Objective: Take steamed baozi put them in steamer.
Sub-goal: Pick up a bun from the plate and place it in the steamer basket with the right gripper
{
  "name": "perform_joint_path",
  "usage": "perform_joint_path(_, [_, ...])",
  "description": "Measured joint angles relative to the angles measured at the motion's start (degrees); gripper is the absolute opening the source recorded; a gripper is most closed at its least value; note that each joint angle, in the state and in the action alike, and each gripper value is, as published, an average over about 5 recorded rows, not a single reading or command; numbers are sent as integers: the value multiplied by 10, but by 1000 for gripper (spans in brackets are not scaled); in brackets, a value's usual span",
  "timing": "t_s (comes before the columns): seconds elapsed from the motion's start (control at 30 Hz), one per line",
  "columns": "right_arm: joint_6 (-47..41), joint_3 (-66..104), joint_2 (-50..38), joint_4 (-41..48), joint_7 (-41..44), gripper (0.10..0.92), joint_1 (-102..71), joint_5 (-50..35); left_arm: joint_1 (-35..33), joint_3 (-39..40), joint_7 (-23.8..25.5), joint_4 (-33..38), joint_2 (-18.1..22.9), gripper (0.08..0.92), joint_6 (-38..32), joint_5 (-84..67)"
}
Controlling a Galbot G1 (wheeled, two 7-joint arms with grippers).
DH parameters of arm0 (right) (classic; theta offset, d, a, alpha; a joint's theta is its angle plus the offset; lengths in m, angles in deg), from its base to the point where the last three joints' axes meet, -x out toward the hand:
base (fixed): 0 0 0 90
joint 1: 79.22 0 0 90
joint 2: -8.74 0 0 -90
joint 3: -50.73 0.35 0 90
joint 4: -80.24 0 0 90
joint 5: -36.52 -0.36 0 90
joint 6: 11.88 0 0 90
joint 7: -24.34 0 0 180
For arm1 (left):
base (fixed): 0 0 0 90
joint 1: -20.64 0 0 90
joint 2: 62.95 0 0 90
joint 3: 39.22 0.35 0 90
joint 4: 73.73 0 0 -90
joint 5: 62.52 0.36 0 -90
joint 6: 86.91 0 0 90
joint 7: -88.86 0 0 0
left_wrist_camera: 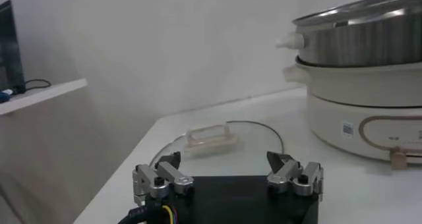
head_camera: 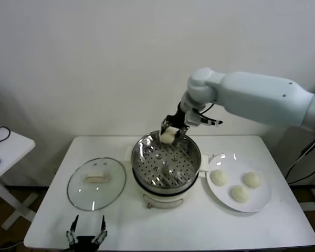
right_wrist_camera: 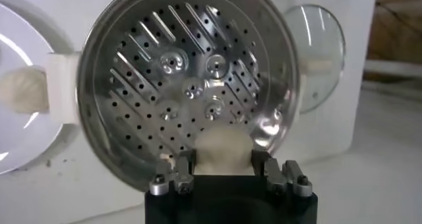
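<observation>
Next, my right gripper lets go of the baozi on the steamer's perforated bottom (head_camera: 166, 147) (right_wrist_camera: 199, 138), between the centre dimples and the steamer's far rim.
My right gripper (head_camera: 171, 131) is shut on one cream-white baozi (head_camera: 168, 136) and holds it over the far rim of the steamer (head_camera: 147, 152), a shiny perforated steel basket on a cream pot base. In the right wrist view the baozi (right_wrist_camera: 223, 151) sits between the fingers above the empty basket (right_wrist_camera: 132, 80). Three more baozi (head_camera: 219, 177) (head_camera: 251, 179) (head_camera: 240, 193) lie on the white plate (head_camera: 262, 202) to the right of the steamer. My left gripper (head_camera: 87, 231) is open and empty at the table's front left edge.
A round glass lid (head_camera: 79, 197) with a cream handle lies on the table left of the steamer; it also shows in the left wrist view (left_wrist_camera: 210, 138). A small white side table (head_camera: 5, 152) stands off to the left. The wall is close behind.
</observation>
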Motion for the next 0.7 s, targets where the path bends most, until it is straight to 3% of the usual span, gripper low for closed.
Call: perform_joint_path(0.7, [82, 33, 68, 139, -19, 577, -93, 87, 5, -14, -2, -13, -4, 823, -5, -1])
